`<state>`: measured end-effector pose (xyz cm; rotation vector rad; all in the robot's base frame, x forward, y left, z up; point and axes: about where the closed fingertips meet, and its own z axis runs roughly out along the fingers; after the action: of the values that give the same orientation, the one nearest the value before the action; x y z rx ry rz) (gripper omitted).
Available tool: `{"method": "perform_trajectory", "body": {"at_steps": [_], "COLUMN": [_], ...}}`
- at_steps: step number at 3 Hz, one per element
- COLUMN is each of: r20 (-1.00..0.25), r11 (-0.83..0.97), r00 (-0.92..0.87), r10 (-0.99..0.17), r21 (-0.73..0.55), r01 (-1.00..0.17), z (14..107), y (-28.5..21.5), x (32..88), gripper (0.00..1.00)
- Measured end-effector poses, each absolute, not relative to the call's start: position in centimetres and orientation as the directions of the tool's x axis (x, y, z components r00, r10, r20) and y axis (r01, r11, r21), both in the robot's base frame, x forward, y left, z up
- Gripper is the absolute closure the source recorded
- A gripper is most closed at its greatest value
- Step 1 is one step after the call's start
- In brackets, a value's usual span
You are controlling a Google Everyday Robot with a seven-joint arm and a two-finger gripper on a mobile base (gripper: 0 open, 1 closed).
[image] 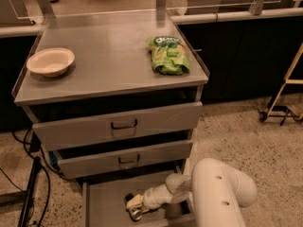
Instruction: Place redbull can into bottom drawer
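Observation:
I need to set the redbull can on the bottom drawer's grey bottom (pixel 132 212), midway between its sides, with my gripper.
The bottom drawer (pixel 102 207) is pulled open at the foot of the grey cabinet, showing a flat grey floor. My white arm reaches into it from the right. My gripper (pixel 134 205) is down inside the drawer, low over its floor. The redbull can (pixel 134 213) shows as a small shiny silver shape at the gripper's tip, lying close to or on the drawer floor. Most of the can is hidden by the gripper.
A cream bowl (pixel 50 61) sits on the cabinet top at the left, and a green snack bag (pixel 168 54) at the right. The two handled drawers (pixel 124 125) above are closed. Black cables (pixel 28 183) hang at the left. A wheeled stand (pixel 280 109) stands at the right.

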<state>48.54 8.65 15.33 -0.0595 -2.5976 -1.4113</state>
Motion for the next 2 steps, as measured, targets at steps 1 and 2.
{"method": "perform_trajectory", "body": {"at_steps": [1,2], "r20": [0.184,0.189], "r11": [0.563,0.579], "r00": [-0.982,-0.982], "r10": [-0.032,-0.015], "r21": [0.815,0.802], "r01": [0.135,0.145], "z": [14.1,12.9], "y": [8.1,7.8], "x": [48.9,49.3], "gripper": [1.0,1.0]}}
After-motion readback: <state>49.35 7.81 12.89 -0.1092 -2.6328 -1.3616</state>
